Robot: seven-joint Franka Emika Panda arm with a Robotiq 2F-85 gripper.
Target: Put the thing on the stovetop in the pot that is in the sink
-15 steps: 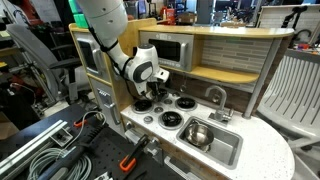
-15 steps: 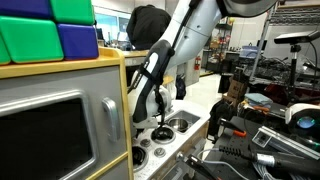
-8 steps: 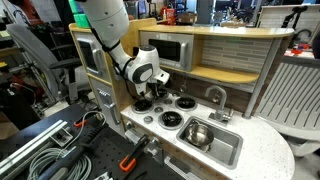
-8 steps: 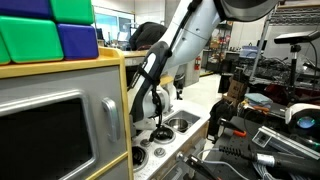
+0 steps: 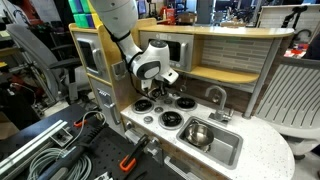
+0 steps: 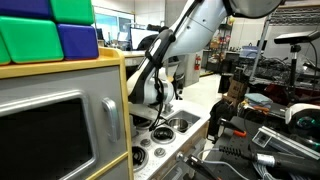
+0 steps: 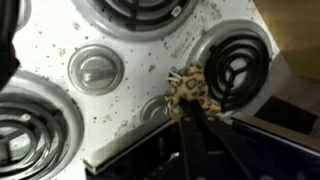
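Observation:
Next, I release the small tan thing from my gripper inside the shiny steel pot point(image 5: 199, 133), at the end of the sink closest to the burners.
In the wrist view my gripper point(image 7: 190, 104) is shut on a small tan thing with dark spots point(image 7: 189, 88), its dark fingers point(image 7: 196, 140) pinched together behind it. The thing hangs over the white stovetop point(image 7: 130, 95), at the rim of a black burner point(image 7: 232, 65). In both exterior views my gripper point(image 5: 158, 90) point(image 6: 132, 127) hovers a little above the stovetop point(image 5: 160, 116), with the thing too small to make out there. The shiny steel pot point(image 5: 197, 133) sits in the silver sink point(image 5: 228, 152), to the right of the stovetop.
A chrome faucet point(image 5: 215, 97) stands behind the sink. The toy kitchen's back wall and microwave point(image 5: 172, 52) rise close behind my gripper. Round knobs point(image 7: 95, 70) sit between the burners. Cables and tools point(image 5: 60, 145) lie on the bench in front.
The jaws have shut on the spotted thing, and my gripper has risen a little from the stovetop with it.

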